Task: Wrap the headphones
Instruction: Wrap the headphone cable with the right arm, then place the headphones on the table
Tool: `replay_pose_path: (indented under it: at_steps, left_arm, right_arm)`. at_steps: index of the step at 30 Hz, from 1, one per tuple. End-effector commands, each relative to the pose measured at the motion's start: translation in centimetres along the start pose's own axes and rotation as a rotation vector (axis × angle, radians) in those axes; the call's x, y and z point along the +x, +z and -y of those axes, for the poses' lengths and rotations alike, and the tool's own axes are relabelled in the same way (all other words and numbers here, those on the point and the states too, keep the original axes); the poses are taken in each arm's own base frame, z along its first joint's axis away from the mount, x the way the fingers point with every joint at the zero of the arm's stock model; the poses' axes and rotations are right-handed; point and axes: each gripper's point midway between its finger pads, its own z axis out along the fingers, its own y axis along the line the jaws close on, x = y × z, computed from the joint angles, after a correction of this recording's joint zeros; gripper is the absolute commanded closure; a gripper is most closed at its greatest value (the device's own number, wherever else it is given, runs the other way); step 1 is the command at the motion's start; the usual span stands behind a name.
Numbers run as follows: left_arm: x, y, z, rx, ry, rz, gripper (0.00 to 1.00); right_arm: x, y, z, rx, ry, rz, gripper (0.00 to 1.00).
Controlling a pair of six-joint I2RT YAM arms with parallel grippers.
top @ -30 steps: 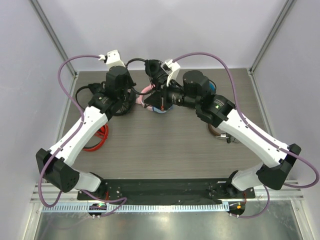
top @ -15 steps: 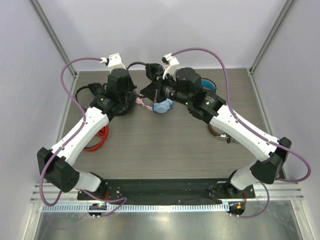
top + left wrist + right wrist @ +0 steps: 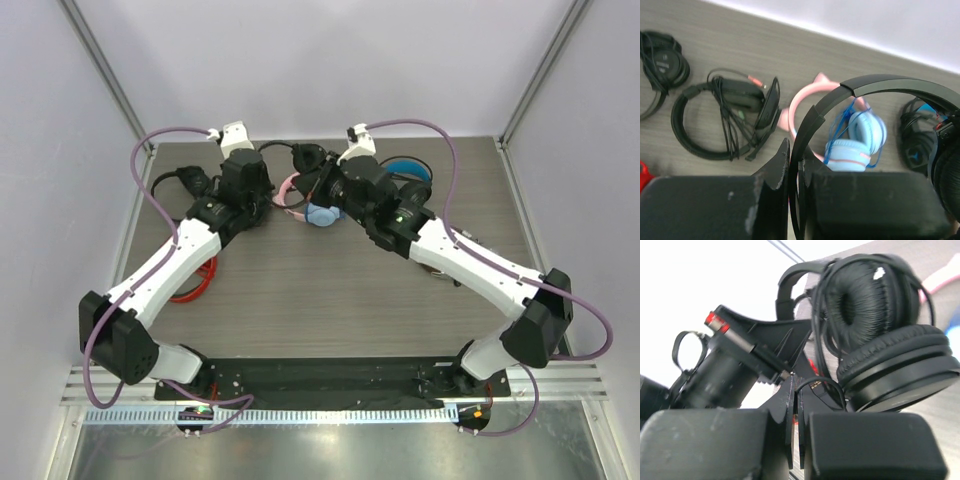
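The slim black headphones will go down on the table (image 3: 269, 262) between the red headphones and the pink-and-blue headphones, where my left gripper will set them.
The slim black headphones (image 3: 304, 157) hang above the back of the table between my two grippers. My left gripper (image 3: 794, 150) is shut on the thin headband (image 3: 880, 82), which arcs up and to the right from its jaws. In the right wrist view the two round earcups (image 3: 870, 305) are stacked together just above my right gripper (image 3: 796, 385). That gripper is shut on the thin black cable (image 3: 821, 381), which loops out of its fingertips toward the earcups. In the top view my right gripper (image 3: 322, 183) sits right beside the earcups.
The pink-and-blue headphones (image 3: 855, 135) lie on the table under the held pair. A bulky black pair with blue lining (image 3: 410, 170) is at the back right. A black headset with a mic (image 3: 725, 120) and another black pair (image 3: 665, 65) lie back left. A red pair of headphones (image 3: 197, 280) lies left.
Both arms have moved down closer to the table. The right wrist has swung left and turned close to the earcups. Both grips have held.
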Motion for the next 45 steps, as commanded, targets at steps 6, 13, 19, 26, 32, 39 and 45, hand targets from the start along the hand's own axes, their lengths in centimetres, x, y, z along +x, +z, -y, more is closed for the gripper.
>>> replay_pose_path:
  at_steps: [6,13,19,26,32,39,45]
  left_arm:
    - [1.8,-0.2,0.3,0.030,-0.074,-0.031,1.00]
    - [2.5,-0.1,0.1,0.018,-0.064,-0.060,1.00]
    - [2.7,0.0,0.0,0.016,-0.053,-0.066,1.00]
    - [3.1,0.3,0.1,0.014,-0.036,-0.084,1.00]
    - [2.1,0.8,0.9,0.020,-0.024,-0.077,1.00]
    - [2.0,1.4,1.6,0.029,-0.012,-0.093,1.00]
    - [2.8,2.0,1.6,0.028,0.007,-0.116,1.00]
  right_arm:
    - [1.6,2.1,4.1,0.151,0.180,0.074,0.99]
    - [2.8,2.8,5.5,0.263,0.100,0.105,0.99]
    - [3.0,3.1,5.3,0.286,0.047,0.115,0.80]
    - [3.6,3.1,4.4,0.251,0.030,0.088,0.65]
    - [3.6,2.5,4.0,0.235,0.064,0.082,0.59]
    - [3.6,2.0,4.0,0.234,0.092,0.084,0.55]
    - [3.0,1.1,2.9,0.185,0.101,0.086,0.45]
